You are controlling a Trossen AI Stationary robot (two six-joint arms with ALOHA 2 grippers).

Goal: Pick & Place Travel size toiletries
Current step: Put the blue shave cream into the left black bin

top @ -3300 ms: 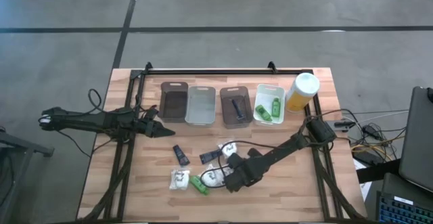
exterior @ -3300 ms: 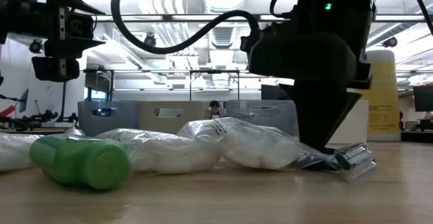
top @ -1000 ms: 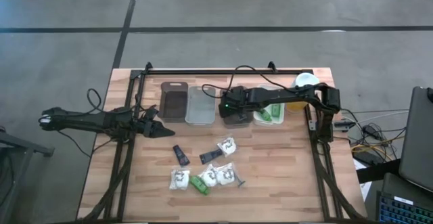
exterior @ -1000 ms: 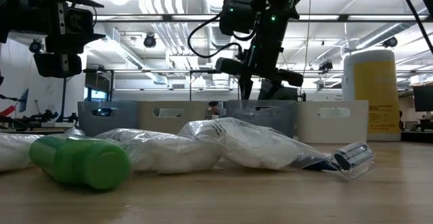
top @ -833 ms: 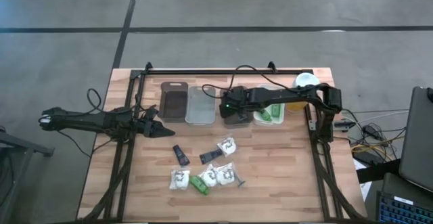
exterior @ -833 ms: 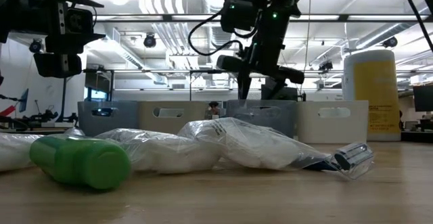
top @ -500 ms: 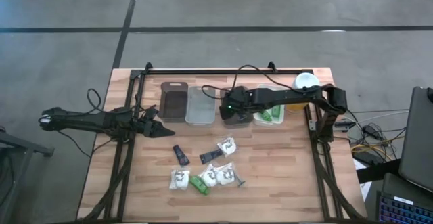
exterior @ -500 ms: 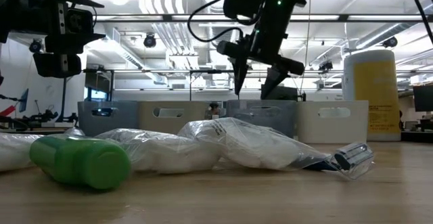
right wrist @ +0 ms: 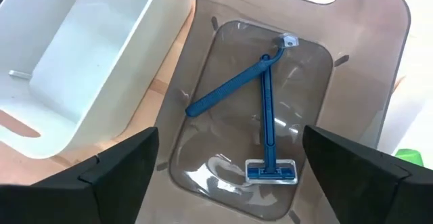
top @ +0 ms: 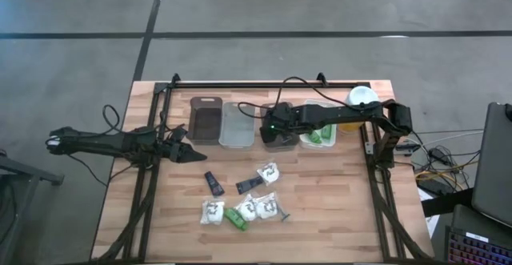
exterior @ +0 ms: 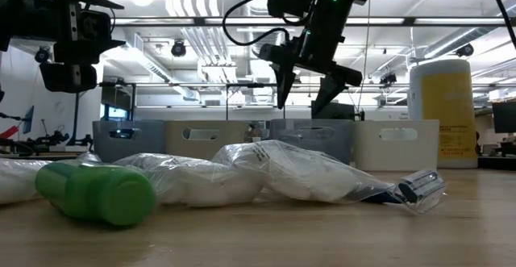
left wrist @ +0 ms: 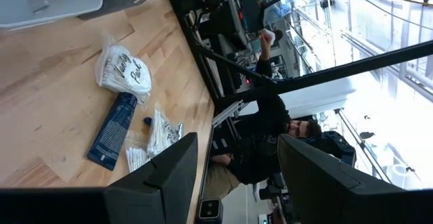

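Observation:
The robot's left gripper should next go to the cap of the dark tube (top: 210,175) that lies apart from the white packets, nearest that gripper, and close there.
My right gripper (top: 274,134) hangs open above the smoky tray (right wrist: 379,68), touching nothing. Two blue razors (right wrist: 267,116) lie crossed on that tray's floor. On the bare wood nearer the front lie white packets (top: 270,173), two dark tubes (top: 214,183), a green bottle (top: 237,217) and a wrapped razor (exterior: 419,188). In the low view the right gripper (exterior: 300,106) stands clear above the tray row. Green bottles (top: 318,129) lie in the white tray. My left gripper (top: 190,154) waits open at the table's left, above the wood.
Four trays stand in a row at the back: dark brown (top: 206,119), pale (top: 238,124), smoky (top: 282,110), white (top: 330,106). A tall yellow bottle (top: 358,105) stands at the back right. A person (left wrist: 270,139) shows beyond the table in the left wrist view.
My right gripper has opened wide above the smoky tray and risen a little. The loose items on the wood have not moved.

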